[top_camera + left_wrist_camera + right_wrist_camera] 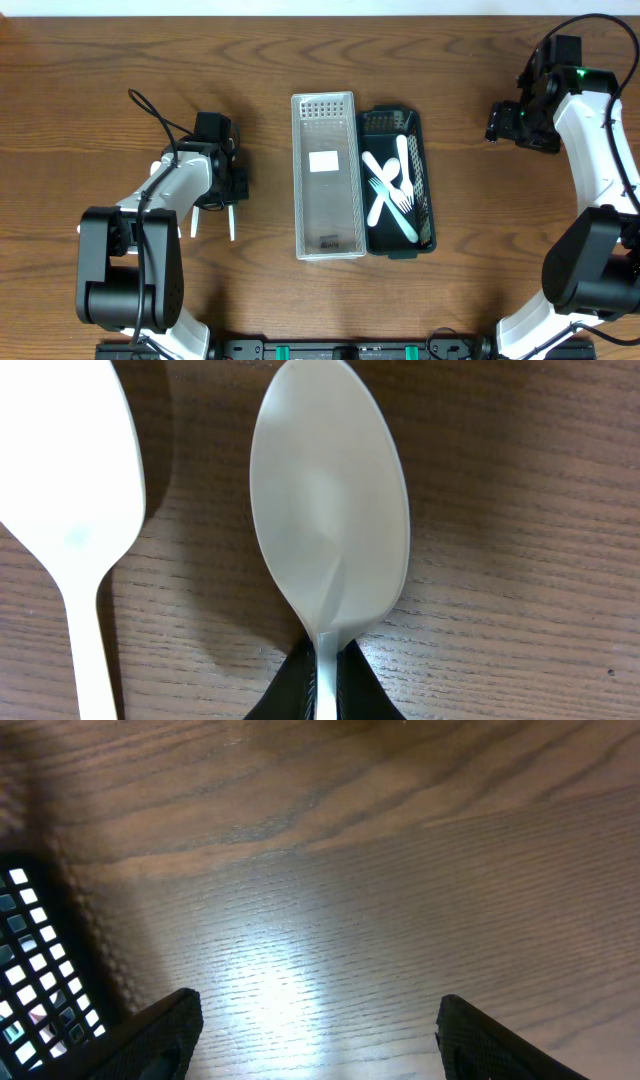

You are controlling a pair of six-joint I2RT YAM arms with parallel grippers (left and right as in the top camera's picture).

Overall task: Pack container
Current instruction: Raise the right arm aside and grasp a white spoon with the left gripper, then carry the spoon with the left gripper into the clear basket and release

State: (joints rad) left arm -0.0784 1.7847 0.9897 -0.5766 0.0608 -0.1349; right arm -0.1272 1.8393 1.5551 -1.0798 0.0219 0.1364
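Note:
Next, my left gripper should carry the white plastic spoon over to the clear basket and let it drop to the bottom, next to the white label (317, 196).
A clear plastic basket (328, 240) and a black basket (425, 175) stand side by side at the table's middle. The black one holds several white plastic forks and spoons (392, 185). My left gripper (326, 660) is shut on the handle of a white plastic spoon (330, 510), low over the wood left of the baskets (231, 215). A second white spoon (70, 480) lies beside it (195, 222). My right gripper (320, 1030) is open and empty over bare wood, right of the black basket (30, 950); it also shows in the overhead view (497, 122).
The clear basket has a white label (323, 161) on its floor. The left arm's cable (150, 110) loops over the table behind the arm. The table's far edge runs along the top of the overhead view.

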